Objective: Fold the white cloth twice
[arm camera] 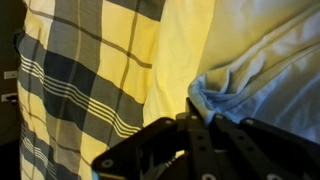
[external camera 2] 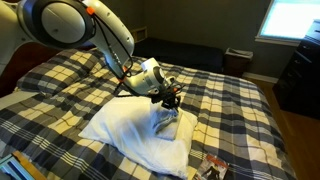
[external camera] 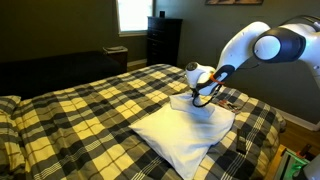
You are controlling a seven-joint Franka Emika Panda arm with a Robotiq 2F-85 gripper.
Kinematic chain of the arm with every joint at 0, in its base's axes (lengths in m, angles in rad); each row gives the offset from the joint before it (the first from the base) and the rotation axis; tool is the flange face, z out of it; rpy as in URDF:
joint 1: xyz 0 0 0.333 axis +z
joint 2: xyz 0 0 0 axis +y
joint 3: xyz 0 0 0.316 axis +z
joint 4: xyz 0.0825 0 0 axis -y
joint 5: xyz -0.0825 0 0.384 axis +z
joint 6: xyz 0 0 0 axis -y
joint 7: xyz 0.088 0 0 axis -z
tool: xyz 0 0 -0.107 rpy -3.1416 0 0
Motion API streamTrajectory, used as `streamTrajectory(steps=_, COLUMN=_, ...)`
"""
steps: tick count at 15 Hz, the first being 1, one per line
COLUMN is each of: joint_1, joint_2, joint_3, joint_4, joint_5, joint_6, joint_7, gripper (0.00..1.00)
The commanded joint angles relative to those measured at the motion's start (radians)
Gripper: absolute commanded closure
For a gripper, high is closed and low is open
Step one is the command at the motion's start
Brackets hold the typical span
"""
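I need to open my gripper to release the cloth's upper edge on the rest of the white cloth (external camera: 189,104) (arm camera: 195,102), close to the cloth's border with the plaid bedspread.
The white cloth (external camera: 202,108) lies spread flat, partly folded over itself, on the yellow-black plaid bedspread (external camera: 90,105). In the wrist view the cloth (arm camera: 232,92) looks white and partly folded, with one edge pinched between the black fingers. My gripper (external camera: 205,93) is shut on the cloth's upper edge, lifting it a little. Both exterior views show this; in one the gripper (external camera 2: 170,98) holds the cloth (external camera 2: 168,122) over the bedspread (external camera 2: 125,130). In the wrist view the fingertips (arm camera: 190,112) meet at the cloth.
The bed fills most of the view. A dark dresser (external camera: 163,40) stands beside a bright window (external camera: 133,15) at the back. Small flat items (external camera 2: 213,166) lie on the bedspread near the bed's corner, close to the cloth. A dark low couch (external camera: 60,65) runs along the wall.
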Motion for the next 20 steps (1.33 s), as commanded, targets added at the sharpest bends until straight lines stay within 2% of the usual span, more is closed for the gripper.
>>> streamTrajectory(steps=1, joint_1=-0.002, joint_2=0.062, joint_3=-0.012, joint_4=0.074, joint_5=0.037, joint_6=0.017, joint_7=-0.052, gripper=0.99)
streamTrajectory(steps=20, joint_1=0.001, joint_2=0.210, joint_3=-0.011, joint_4=0.272, joint_5=0.138, joint_6=0.013, joint_7=-0.165, gripper=0.99)
